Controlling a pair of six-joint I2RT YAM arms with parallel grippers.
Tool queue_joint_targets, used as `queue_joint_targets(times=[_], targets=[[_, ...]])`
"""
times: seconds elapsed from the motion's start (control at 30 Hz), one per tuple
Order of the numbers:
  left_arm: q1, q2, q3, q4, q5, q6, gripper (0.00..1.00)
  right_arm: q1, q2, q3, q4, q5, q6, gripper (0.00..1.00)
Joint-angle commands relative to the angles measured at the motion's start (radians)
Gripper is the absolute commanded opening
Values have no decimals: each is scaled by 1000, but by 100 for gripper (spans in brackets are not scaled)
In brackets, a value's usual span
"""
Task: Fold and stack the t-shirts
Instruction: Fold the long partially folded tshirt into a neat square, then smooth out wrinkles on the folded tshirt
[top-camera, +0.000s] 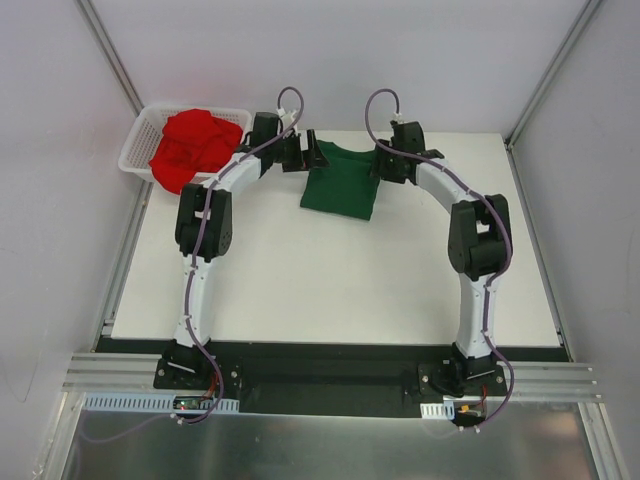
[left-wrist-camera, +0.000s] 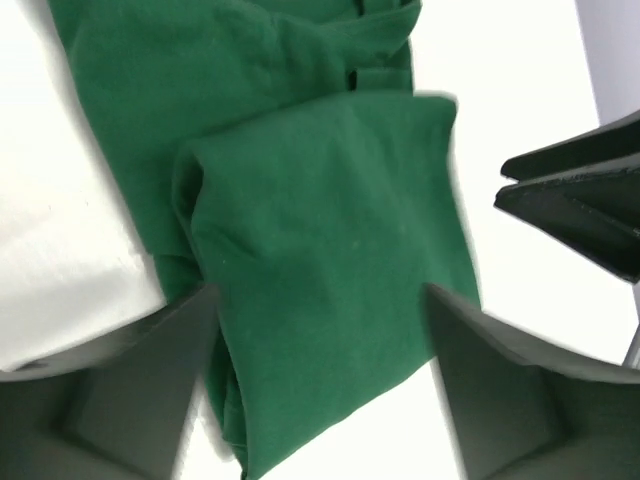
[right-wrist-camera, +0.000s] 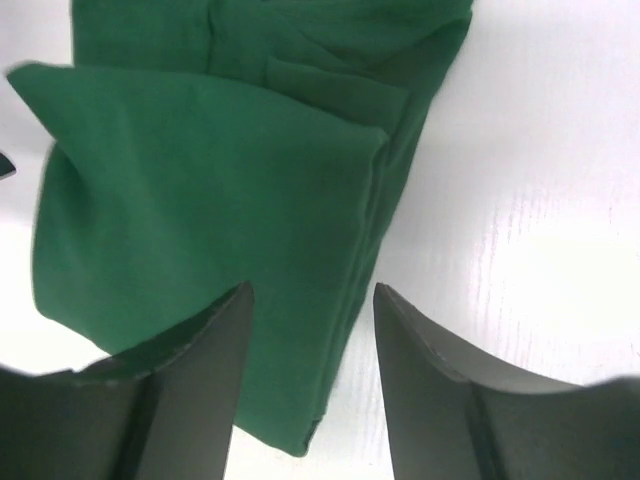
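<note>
The dark green t-shirt is lying close to the back edge of the table, so my right gripper needs to close, press down on the shirt's middle (top-camera: 347, 179) and pull it to the front before more folding.
The dark green t-shirt (top-camera: 340, 185) lies folded into a small rectangle at the back middle of the white table. My left gripper (top-camera: 305, 150) hovers at its left far corner and my right gripper (top-camera: 380, 165) at its right far corner. In the left wrist view the left gripper (left-wrist-camera: 320, 290) stands open, its fingers apart above the folded green cloth (left-wrist-camera: 330, 230), touching nothing. The right gripper (right-wrist-camera: 312, 290) is also open, straddling the cloth's right edge (right-wrist-camera: 200, 190) without gripping it. The red t-shirt (top-camera: 195, 145) is a crumpled heap in the basket.
A white mesh basket (top-camera: 133, 152) sits at the table's back left corner, just left of the left arm. The right gripper's dark fingers (left-wrist-camera: 570, 195) show at the right edge of the left wrist view. The white table (top-camera: 330, 280) stretches in front of the green shirt.
</note>
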Motion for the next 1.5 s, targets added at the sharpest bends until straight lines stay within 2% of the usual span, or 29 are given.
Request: queue_joint_targets(times=[0.0,0.3,0.4,0.43,0.5,0.53,0.63,0.87,1.1,1.23,1.47], targets=[[11,-9,33,12,6,6,99,-7,4,39,11,-14,-4,56],[13,-164,-95,11,-27,26,99,-7,-117,-56,31,-37,-12,54],[15,-232,-172,11,-37,27,99,-6,-171,-105,29,-89,-15,44],[13,-250,-197,12,-42,27,99,-4,-189,-120,31,-119,-7,31],[13,-302,-273,16,-56,30,99,0,-237,-186,57,-139,-1,19],[15,-319,-298,18,-57,30,99,11,-252,-203,57,-142,-4,9],[13,-399,-388,31,-65,40,99,26,-295,-260,63,-168,-1,1],[13,-505,-562,59,-74,33,96,37,-181,-199,106,-392,40,1],[13,-609,-698,113,-94,10,99,34,50,73,45,-535,100,1],[13,-646,-721,113,-109,23,99,32,139,202,12,-537,105,1],[13,-652,-729,114,-105,17,99,32,232,315,-123,-452,49,1]])
